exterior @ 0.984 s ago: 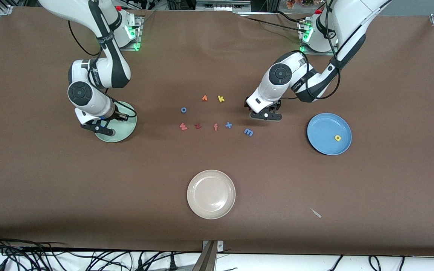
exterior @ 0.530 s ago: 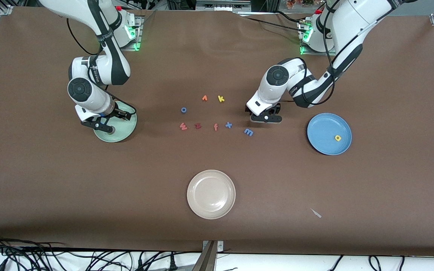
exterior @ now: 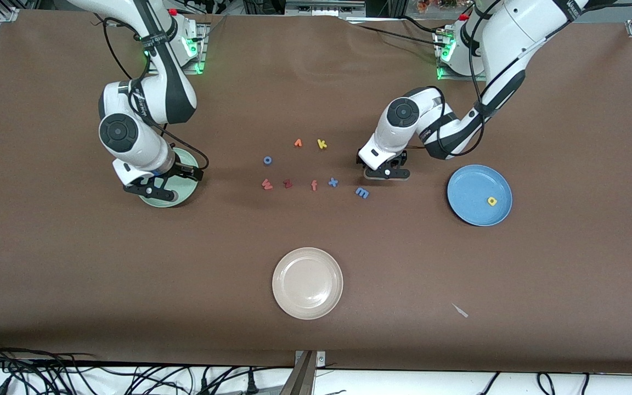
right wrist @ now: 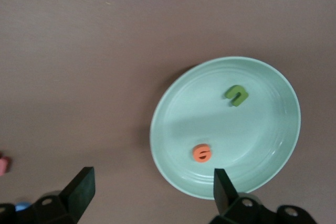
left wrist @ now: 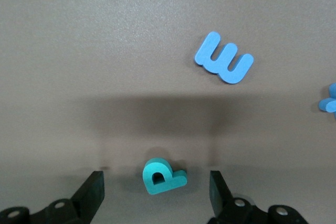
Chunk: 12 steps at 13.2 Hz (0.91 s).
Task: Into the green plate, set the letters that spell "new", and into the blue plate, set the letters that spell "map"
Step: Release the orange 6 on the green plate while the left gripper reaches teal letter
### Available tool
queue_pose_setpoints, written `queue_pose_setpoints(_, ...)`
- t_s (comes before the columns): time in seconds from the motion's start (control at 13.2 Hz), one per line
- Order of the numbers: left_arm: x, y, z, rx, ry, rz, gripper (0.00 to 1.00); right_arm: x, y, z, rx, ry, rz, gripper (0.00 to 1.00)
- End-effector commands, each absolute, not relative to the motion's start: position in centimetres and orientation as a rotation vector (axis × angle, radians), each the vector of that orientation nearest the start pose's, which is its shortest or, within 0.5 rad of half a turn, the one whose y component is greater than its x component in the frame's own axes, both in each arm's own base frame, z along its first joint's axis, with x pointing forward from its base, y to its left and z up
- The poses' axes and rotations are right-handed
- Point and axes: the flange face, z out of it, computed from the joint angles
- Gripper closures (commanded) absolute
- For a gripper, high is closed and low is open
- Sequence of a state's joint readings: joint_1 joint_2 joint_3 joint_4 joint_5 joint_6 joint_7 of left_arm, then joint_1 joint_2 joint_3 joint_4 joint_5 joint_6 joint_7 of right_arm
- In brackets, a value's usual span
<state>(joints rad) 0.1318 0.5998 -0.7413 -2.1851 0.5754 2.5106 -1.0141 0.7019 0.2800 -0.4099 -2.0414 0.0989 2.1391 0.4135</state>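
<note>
I need to close my right gripper across the middle of the pinkish w [exterior: 267,185] [right wrist: 4,164] next to the dark red z, because the green plate still needs that letter.
My left gripper [left wrist: 156,192] is open and low over the table, its fingers [left wrist: 92,195] on either side of the teal p [left wrist: 163,176] without touching it. The blue m [left wrist: 224,57] lies close by, nearer the front camera [exterior: 362,192]. The blue plate [exterior: 469,186] holds the yellow a [exterior: 492,201]. My right gripper [right wrist: 152,187] hangs open and empty over the edge of the green plate [right wrist: 252,140], which holds the green n [right wrist: 237,95] and the orange e [right wrist: 202,153]. The pinkish w [exterior: 266,184] lies mid-table. In the front view the left gripper [exterior: 386,174] hides the p.
Around the w lie a dark red z [exterior: 288,184], salmon f [exterior: 314,185], blue x [exterior: 333,182], blue o [exterior: 267,160], an orange letter [exterior: 298,143] and yellow k [exterior: 322,144]. A cream plate [exterior: 307,283] sits nearer the front camera.
My right gripper has opened and shifted slightly over the green plate. My left gripper has settled a little lower toward the table near the m.
</note>
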Motion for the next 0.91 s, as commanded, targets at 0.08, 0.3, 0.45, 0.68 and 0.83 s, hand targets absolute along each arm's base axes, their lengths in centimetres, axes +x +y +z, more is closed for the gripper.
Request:
queue_pose_setpoints(0.08,43.9,-33.1,17.1,-3.167,0.001,0.109,0.19,53.9,24.8,31.8,-3.199,0.086,0.216,0.0)
queue_pose_setpoints(0.3,44.3,-33.2,17.1,-3.174,-0.024,0.109,0.22,52.2,28.6,32.2,-3.179,-0.035,0.211,0.0)
queue_pose_setpoints(0.45,44.4,-33.4,16.9,-3.18,-0.037,0.117,0.24,52.4,29.0,31.4,-3.17,-0.155,0.178,0.0)
queue_pose_setpoints(0.68,44.5,-33.5,16.6,-3.183,-0.042,0.128,0.36,53.1,29.2,28.0,-3.144,-0.432,0.122,0.0)
queue_pose_setpoints(0.83,44.6,-33.5,16.6,-3.184,-0.043,0.128,0.4,53.1,29.4,27.4,-3.144,-0.435,0.117,0.0)
